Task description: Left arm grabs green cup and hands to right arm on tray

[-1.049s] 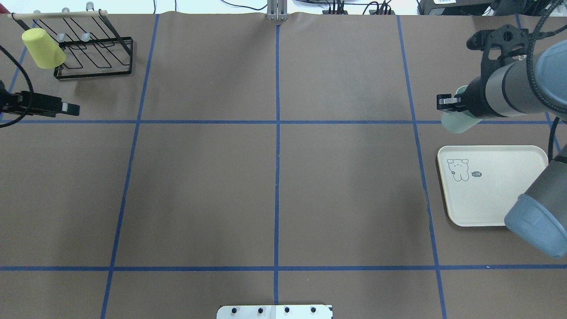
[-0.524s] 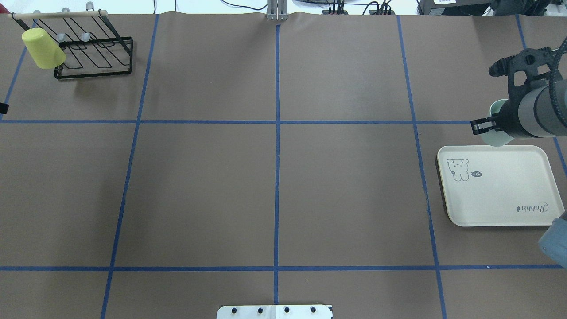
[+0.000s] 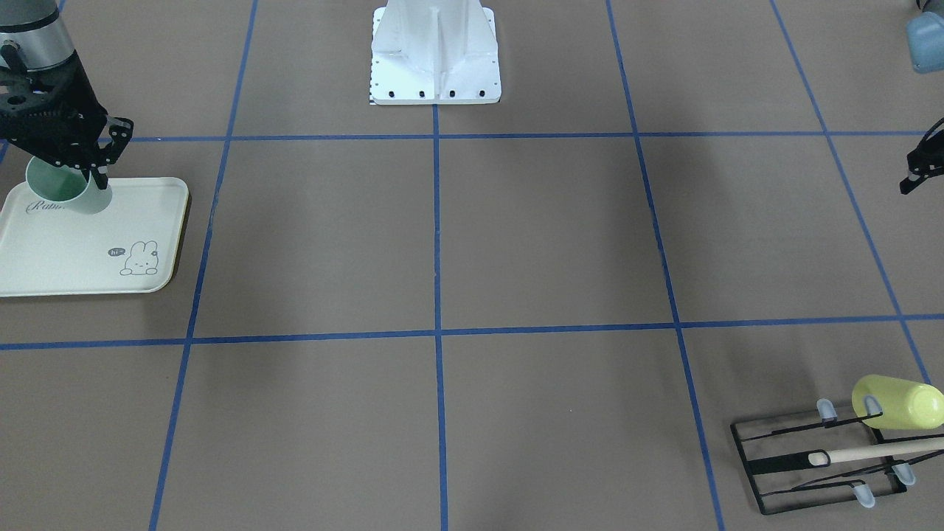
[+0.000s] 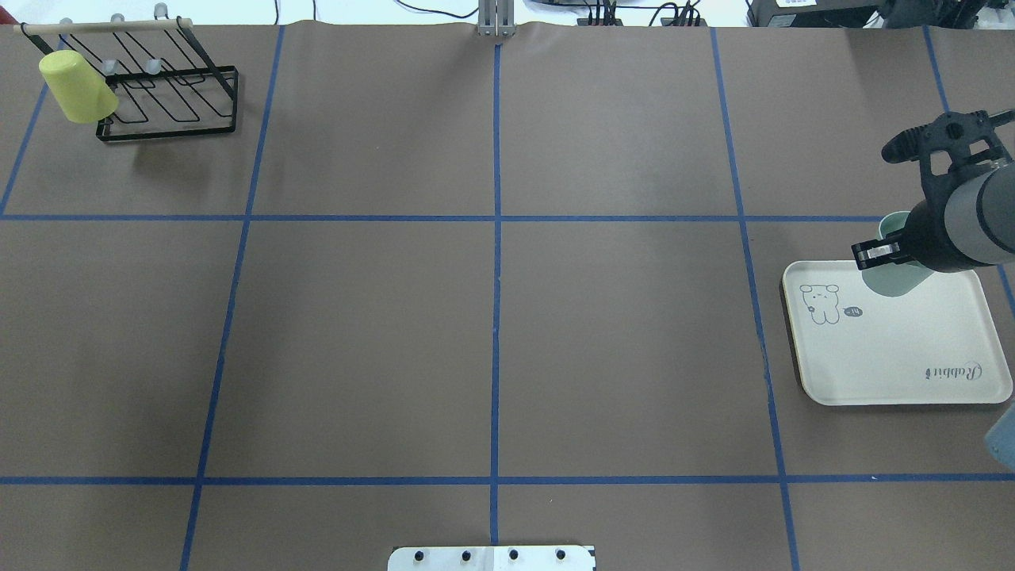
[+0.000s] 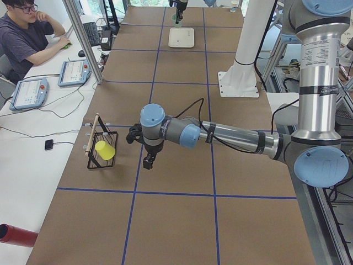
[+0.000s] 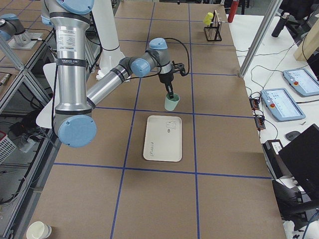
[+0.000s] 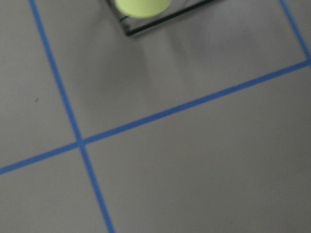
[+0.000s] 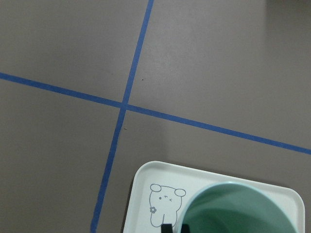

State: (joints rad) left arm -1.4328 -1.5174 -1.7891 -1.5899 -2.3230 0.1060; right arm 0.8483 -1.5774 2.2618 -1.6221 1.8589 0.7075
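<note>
My right gripper is going to put the green cup down on the cream tray [image 3: 85, 242] beside the rabbit drawing's small speech bubble.
My right gripper [image 4: 875, 254] is shut on the wall of the green cup [image 4: 896, 274], one finger inside the rim and one outside. It holds the cup upright, mouth up, just above the far edge of the cream tray [image 4: 896, 357]. The front view shows the cup [image 3: 63, 190] over the tray [image 3: 66, 251]. The right wrist view shows the cup's mouth [image 8: 238, 208] to the right of the rabbit drawing. My left gripper [image 5: 148, 162] hangs low over the table near the rack, empty; only a sliver shows in the front view [image 3: 908, 183], and I cannot tell whether it is open.
A black wire rack [image 4: 170, 103] at the table's far left corner carries a yellow-green cup [image 4: 78, 87] on its side. The robot's white base plate [image 4: 492, 557] is at the near edge. Blue tape lines cross the brown tabletop. An operator sits beyond the table's far edge, toward its right end.
My right gripper carried the green cup rightward and toward the robot, from beyond the tray to over its far edge. My left gripper withdrew out of the overhead view.
</note>
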